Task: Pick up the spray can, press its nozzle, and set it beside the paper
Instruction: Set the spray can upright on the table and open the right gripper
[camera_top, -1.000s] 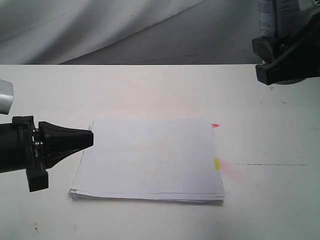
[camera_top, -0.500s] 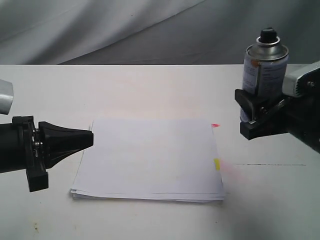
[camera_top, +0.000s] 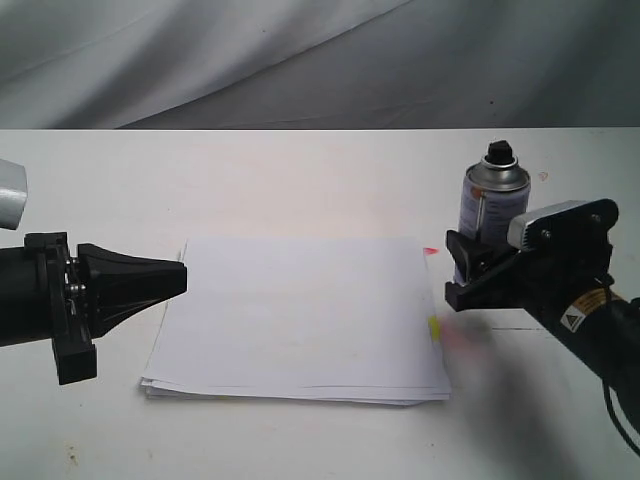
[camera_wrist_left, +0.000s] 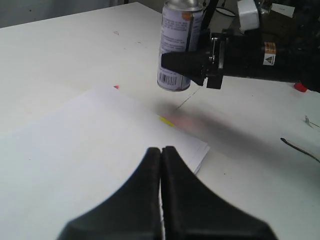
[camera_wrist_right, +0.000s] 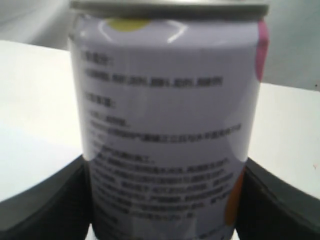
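Observation:
My right gripper needs to release the spray can on the white table (camera_top: 481, 306) just behind the faint pink stain.
The silver-grey spray can (camera_top: 488, 208) is held upright above the table just right of the paper (camera_top: 300, 320), by its pink and yellow tabs. My right gripper (camera_top: 466, 272) is shut on the can's lower body, and the black nozzle (camera_top: 498, 153) on top is free. In the left wrist view the spray can (camera_wrist_left: 177, 50) seems to hang slightly above the table, its shadow falling off to one side. Printed text on the spray can (camera_wrist_right: 165, 115) fills the right wrist view, with a black finger (camera_wrist_right: 42, 207) on each side. At the paper's left edge my left gripper (camera_top: 181, 277) is shut and holds nothing.
The white table (camera_top: 300, 180) carries a thin dark line (camera_top: 540, 329) right of the paper and a faint pink stain (camera_top: 462, 340). A grey cloth backdrop (camera_top: 200, 50) hangs behind the far edge. A small red object (camera_wrist_left: 300, 86) lies near the right arm.
My right gripper has come down and to the left with the spray can, from the top right corner to beside the paper's right edge. The left arm has not moved.

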